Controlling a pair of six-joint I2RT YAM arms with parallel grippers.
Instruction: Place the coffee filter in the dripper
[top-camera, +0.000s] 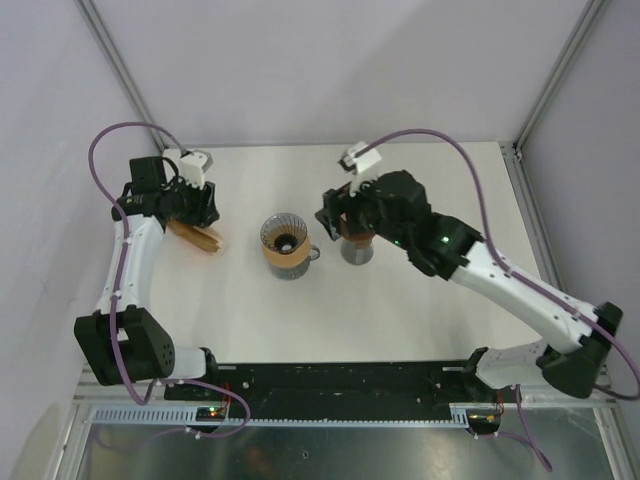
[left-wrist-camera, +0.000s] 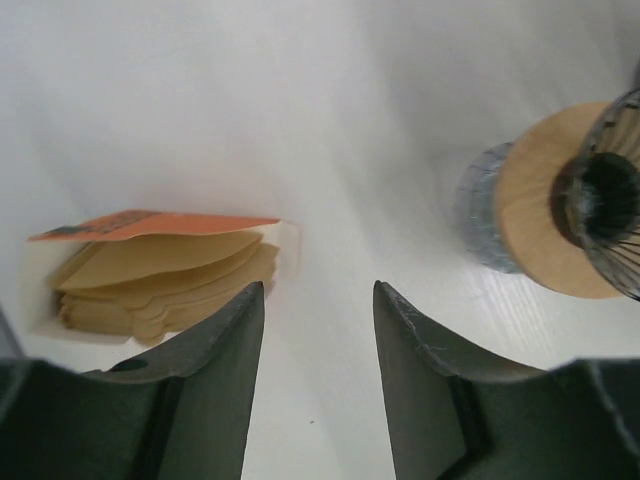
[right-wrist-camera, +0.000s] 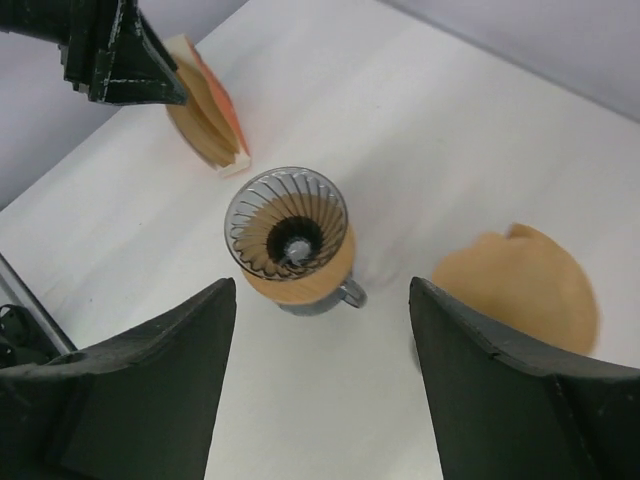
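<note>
The fingers of my left gripper need to next close on the edge (top-camera: 188, 233) (left-wrist-camera: 120, 275) of the top brown filter in the opened pack, just under its orange flap.
The glass dripper (top-camera: 284, 238) with a wooden collar stands on a grey mug at the table's middle; it also shows in the right wrist view (right-wrist-camera: 288, 225) and at the right edge of the left wrist view (left-wrist-camera: 590, 195). An opened pack of brown coffee filters (top-camera: 197, 237) lies left of it, orange flap up, seen close in the left wrist view (left-wrist-camera: 165, 280). My left gripper (left-wrist-camera: 318, 292) is open and empty just right of the pack. One loose brown filter (right-wrist-camera: 520, 290) lies on a grey base (top-camera: 356, 247) right of the dripper. My right gripper (right-wrist-camera: 320, 285) is open and empty above the table between dripper and filter.
The white table's back edge (top-camera: 340, 146) meets the enclosure wall, with metal frame posts at both rear corners. The right arm's body hangs over the loose filter in the top view. A black rail runs along the near edge (top-camera: 340, 380).
</note>
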